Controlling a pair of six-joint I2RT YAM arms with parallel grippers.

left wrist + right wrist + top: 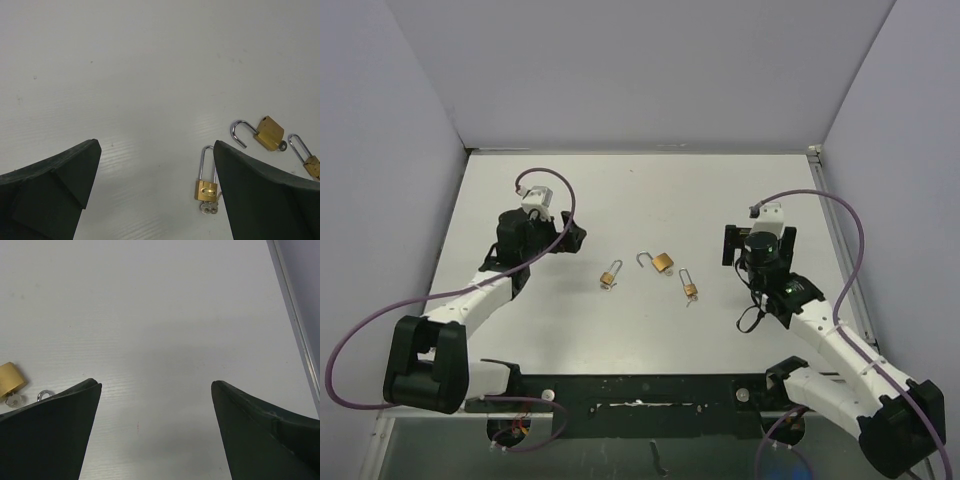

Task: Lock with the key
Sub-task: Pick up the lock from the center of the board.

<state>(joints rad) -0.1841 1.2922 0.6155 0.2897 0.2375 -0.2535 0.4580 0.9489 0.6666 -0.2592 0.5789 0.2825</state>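
The long-shackled padlock nearest my right gripper sits just beside the open middle padlock. Next, my right gripper closes on its brass body (691, 291).
Three small brass padlocks lie on the white table between the arms. The left padlock (610, 275) has a long shackle and keys (208, 208) at its base; in the left wrist view it (206, 189) lies just beside my right finger. The middle padlock (661, 263) (269, 133) has its shackle swung open. The right padlock (689, 287) (312, 165) lies farther right. My left gripper (542, 230) (156, 144) is open and empty over bare table. My right gripper (757, 243) (155, 385) is open and empty; a brass padlock body (10, 379) shows at its far left.
The table's metal edge rail (295, 315) runs along the right side, close to the right arm. Grey walls enclose the table at the back and both sides. Purple cables loop from both arms.
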